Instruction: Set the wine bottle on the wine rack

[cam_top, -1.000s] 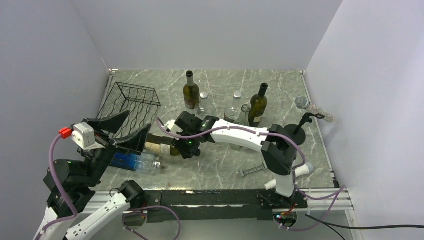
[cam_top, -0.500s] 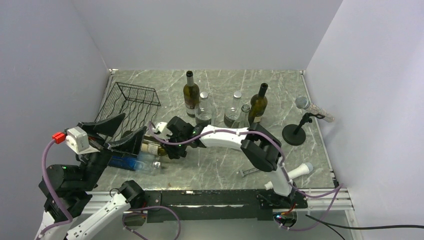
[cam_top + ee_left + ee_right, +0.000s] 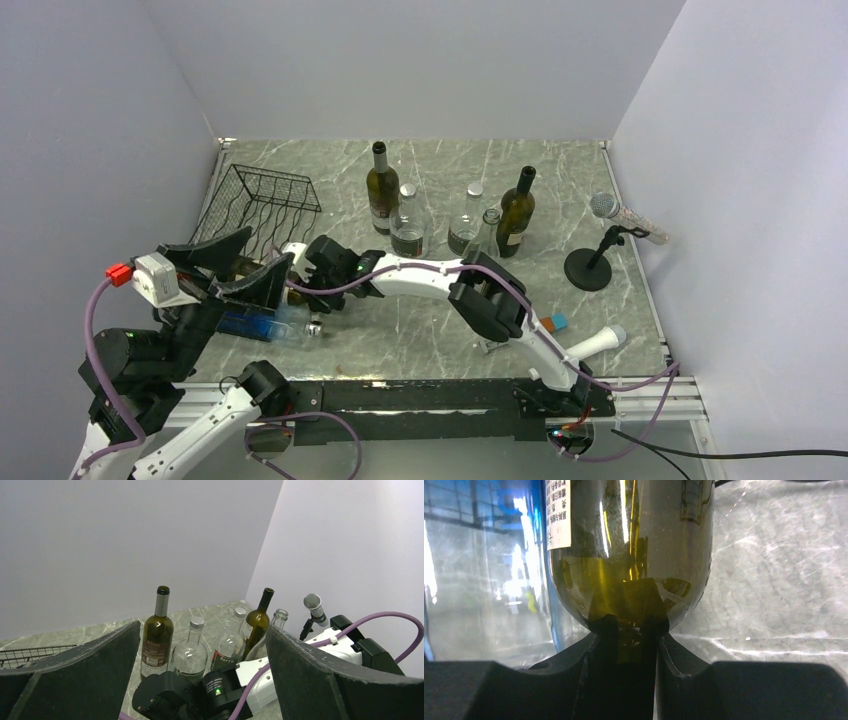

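Note:
The wine bottle, now held low near the rack's front end, will be set free by my right gripper on the black wire rack (image 3: 254, 278) (image 3: 630, 520), beside the bottle that is tinted blue.
The wine bottle (image 3: 629, 540), olive glass with a paper label, points away from the right wrist camera. My right gripper (image 3: 628, 630) is shut on its neck just below the shoulder. From above, the right arm reaches far left, and its gripper (image 3: 314, 290) holds the bottle (image 3: 292, 293) low near the front end of the black wire wine rack (image 3: 265, 205). Most of the bottle is hidden behind my left gripper (image 3: 268, 247). That gripper hangs raised and open over the spot, holding nothing. In the left wrist view its fingers (image 3: 75, 670) frame the right wrist below.
A clear blue-tinted bottle (image 3: 265, 325) lies beside the wine bottle. Two dark bottles (image 3: 381, 185) (image 3: 516, 212) and clear ones (image 3: 407, 225) (image 3: 467, 222) stand at mid-table. A microphone on a stand (image 3: 600, 240) is at the right, and small parts (image 3: 500, 345) lie near the front.
The right arm has stretched further left, carrying the wine bottle by its neck toward the rack and under the left gripper. The left arm drew back slightly at first, then held still.

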`<state>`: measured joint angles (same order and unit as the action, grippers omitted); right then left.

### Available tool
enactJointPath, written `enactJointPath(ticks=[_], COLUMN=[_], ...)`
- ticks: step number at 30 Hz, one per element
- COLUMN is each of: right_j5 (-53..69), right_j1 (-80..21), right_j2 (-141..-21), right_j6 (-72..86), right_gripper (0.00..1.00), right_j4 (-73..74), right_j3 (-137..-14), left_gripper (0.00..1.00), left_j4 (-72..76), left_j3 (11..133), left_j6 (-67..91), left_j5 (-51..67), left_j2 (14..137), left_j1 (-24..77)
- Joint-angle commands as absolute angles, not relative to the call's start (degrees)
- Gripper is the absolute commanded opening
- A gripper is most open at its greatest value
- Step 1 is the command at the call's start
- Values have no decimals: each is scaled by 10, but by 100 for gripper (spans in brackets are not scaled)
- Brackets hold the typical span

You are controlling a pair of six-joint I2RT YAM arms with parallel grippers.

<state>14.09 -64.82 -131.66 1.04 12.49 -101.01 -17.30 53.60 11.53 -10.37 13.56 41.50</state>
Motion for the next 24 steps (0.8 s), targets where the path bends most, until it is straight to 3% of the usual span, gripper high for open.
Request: enactJointPath(ticks=[1, 18, 24], right_j5=[112, 40, 9], right_j1=[-674, -710, -714], right_j2=[-1318, -1357, -1353], right_j6=[-18, -80, -131], right_gripper=[0, 0, 10], right_j4=[33, 20, 7], right_j3=[-1081, -1115, -1104], left_gripper=[99, 99, 99], left_j4=[-181, -205, -207], left_j3=[545, 548, 546], left_j6=[128, 138, 138], left_j5=[-118, -134, -135], left_j2=[140, 133, 131], left_j1=[417, 417, 417])
